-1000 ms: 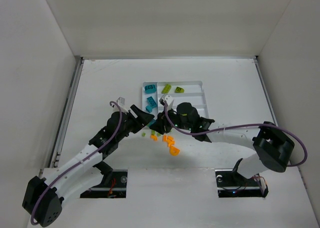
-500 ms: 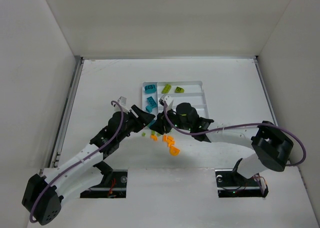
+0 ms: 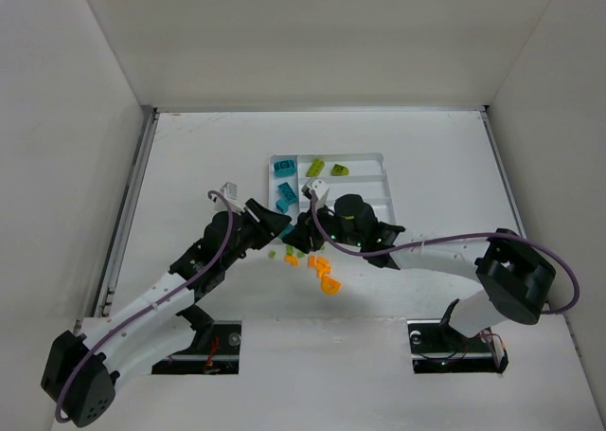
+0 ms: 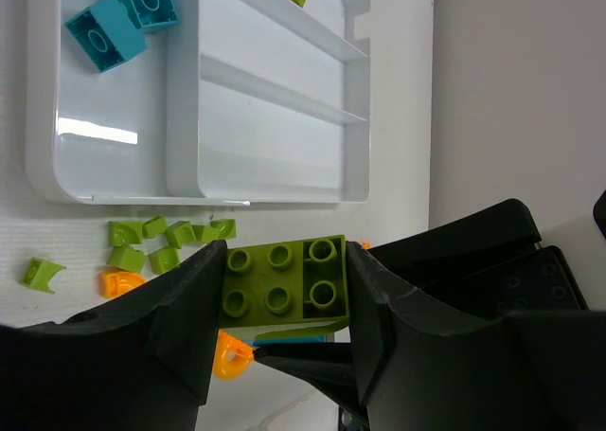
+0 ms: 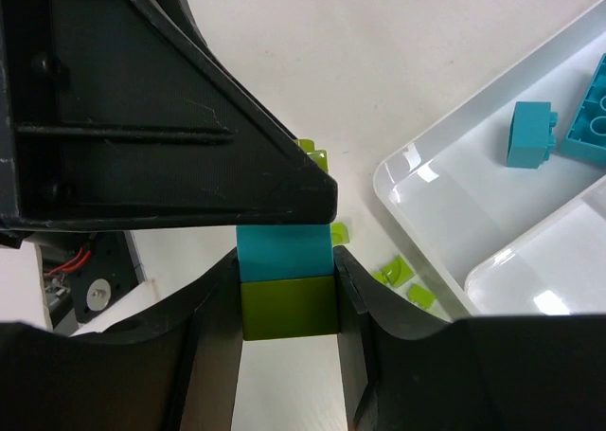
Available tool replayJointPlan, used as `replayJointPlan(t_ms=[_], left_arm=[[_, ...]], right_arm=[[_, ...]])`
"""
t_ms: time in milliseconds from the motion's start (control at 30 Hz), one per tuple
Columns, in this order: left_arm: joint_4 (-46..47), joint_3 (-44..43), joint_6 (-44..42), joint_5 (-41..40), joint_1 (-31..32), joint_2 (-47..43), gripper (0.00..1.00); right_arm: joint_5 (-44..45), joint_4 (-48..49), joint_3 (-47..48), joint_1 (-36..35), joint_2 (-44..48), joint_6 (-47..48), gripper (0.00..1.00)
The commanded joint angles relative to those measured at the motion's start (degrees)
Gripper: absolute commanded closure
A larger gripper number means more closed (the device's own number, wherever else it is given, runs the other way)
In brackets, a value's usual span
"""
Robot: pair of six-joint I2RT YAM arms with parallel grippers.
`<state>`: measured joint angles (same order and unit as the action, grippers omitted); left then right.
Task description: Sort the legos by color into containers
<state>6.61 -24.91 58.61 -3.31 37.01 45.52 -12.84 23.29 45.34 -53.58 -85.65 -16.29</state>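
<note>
Next, my left gripper releases the lime green brick between the smaller lime brick [image 3: 364, 166] and the end of the far long section.
A lime green brick [image 4: 284, 287] with a teal brick [image 4: 284, 338] joined under it is held by both grippers just in front of the white tray [image 3: 374, 156]. My left gripper [image 4: 284, 294] is shut on the lime green brick's sides. My right gripper [image 5: 287, 298] is shut around the stack, teal [image 5: 282, 251] far and green [image 5: 289, 308] near. In the top view the grippers meet tip to tip, left [image 3: 281, 224] and right [image 3: 295, 230]. Three teal bricks [image 3: 284, 180] lie in the tray's narrow section and two lime ones [image 3: 327, 169] in a long section.
Small lime pieces [image 4: 166, 237] and orange pieces [image 4: 118, 281] lie on the table by the tray's near wall [image 4: 43, 166]. More orange pieces [image 3: 324, 272] sit in front of the grippers. The enclosure walls rise at left, right and back.
</note>
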Motion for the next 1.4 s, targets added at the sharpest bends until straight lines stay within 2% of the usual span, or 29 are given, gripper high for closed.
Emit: replayJointPlan(t_ms=[0, 300, 433, 567, 733, 867, 1000, 1167, 1367], left_arm=[[0.9, -2.9, -3.1, -3.7, -1.5, -0.3, 0.65], [2.1, -6.4, -8.4, -7.5, -4.8, 4.9, 0.65], [5.5, -9.2, -9.0, -7.3, -5.2, 9.7, 0.64], [10.6, -15.0, -10.2, -6.7, -3.3, 19.0, 0.63], [17.0, -25.3, -13.6, -5.7, -2.2, 35.4, 0.62], [17.6, -36.3, -17.2, -4.6, -1.3, 48.7, 0.62], [16.7, -45.3, -21.6, -4.6, -0.2, 58.3, 0.61], [13.6, -55.3, -27.2, -6.0, 1.8, 67.1, 0.58], [10.4, -61.8, -35.0, -11.8, 3.4, 72.3, 0.53]], right_arm=[[1.2, 3.1, -1.3, 1.2, 2.0, -0.1, 0.73], [1.8, 4.0, -2.5, 2.8, 3.6, -0.7, 0.73], [5.0, 4.3, -3.0, 3.9, 4.2, -1.1, 0.73], [9.0, 5.6, -4.5, 7.2, 5.7, -3.8, 0.74], [17.6, 6.4, -7.5, 13.6, 8.8, -9.3, 0.74], [22.0, 6.5, -10.4, 18.8, 11.5, -14.1, 0.74], [23.3, 7.6, -12.6, 22.2, 13.4, -17.3, 0.74], [23.1, 8.5, -13.4, 22.8, 14.1, -18.0, 0.73], [22.7, 8.6, -13.4, 22.6, 14.4, -18.2, 0.73]])
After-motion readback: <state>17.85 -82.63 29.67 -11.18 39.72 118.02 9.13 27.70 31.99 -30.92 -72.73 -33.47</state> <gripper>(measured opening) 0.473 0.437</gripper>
